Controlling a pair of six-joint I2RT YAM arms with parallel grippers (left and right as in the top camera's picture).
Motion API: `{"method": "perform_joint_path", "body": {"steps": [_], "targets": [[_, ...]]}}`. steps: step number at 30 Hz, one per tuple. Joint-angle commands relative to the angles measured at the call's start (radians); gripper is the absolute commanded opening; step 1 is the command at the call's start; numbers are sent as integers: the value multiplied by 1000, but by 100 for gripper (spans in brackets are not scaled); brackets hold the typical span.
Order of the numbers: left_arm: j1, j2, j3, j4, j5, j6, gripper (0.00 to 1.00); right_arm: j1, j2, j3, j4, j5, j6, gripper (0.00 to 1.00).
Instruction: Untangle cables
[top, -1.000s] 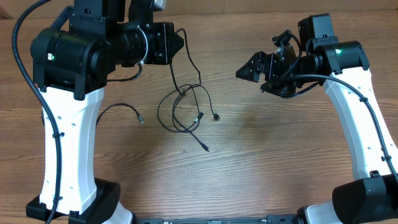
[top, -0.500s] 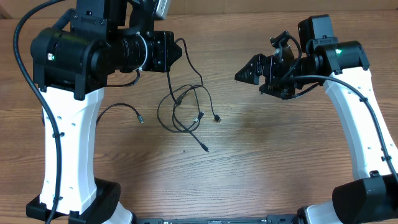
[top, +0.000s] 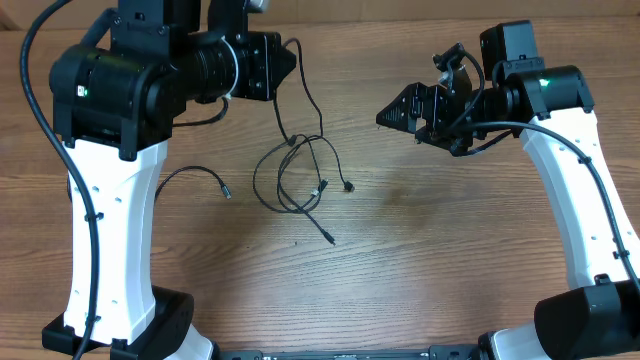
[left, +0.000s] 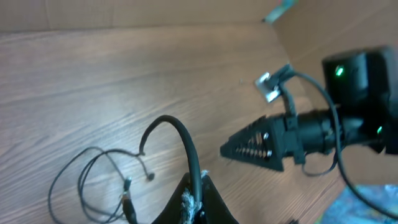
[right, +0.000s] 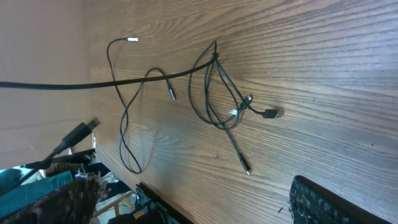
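Observation:
The tangle's looped cables (top: 281, 180) (right: 208, 93), just below the knot where the cables bunch together, are next for my right gripper to go to and close on.
The cables (top: 300, 175) lie as a loose tangle of thin black strands mid-table, with plug tips at its lower right. My left gripper (top: 290, 62) is shut on one strand that runs up from the tangle, held above the table at the back. The left wrist view shows its jaws (left: 198, 194) closed on that strand, with the tangle (left: 93, 180) at lower left. My right gripper (top: 385, 115) is open and empty, hovering right of the tangle. Its fingers (right: 193, 196) are spread wide, with the cables (right: 224, 93) below.
A separate thin black cable (top: 195, 175) lies left of the tangle near the left arm's column; it also shows in the right wrist view (right: 121, 118). The table's front edge (right: 161, 202) is in the right wrist view. Arm bases stand at the front corners.
My left gripper dipped slightly and then rose again with the strand in it. My right gripper edged a little up and left. The tangle has barely shifted.

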Motion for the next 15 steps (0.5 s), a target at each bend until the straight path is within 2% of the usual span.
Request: {"method": "perform_joint_path", "body": {"steps": [1,4,7,13,15], "targets": [[0,-12,2,54,-3,-88,4,14,-15,25,34,-10,-12,96],[0,-21,2,122,-3,-153,4,39,-15,9,93,-5,-11,95],[0,-44,3,204,-2,-228,4,80,-4,-80,211,25,39,90],[0,-94,3,259,5,-267,4,134,64,-159,382,89,37,84],[0,-113,3,259,5,-267,4,146,99,-167,433,84,36,79]]}}
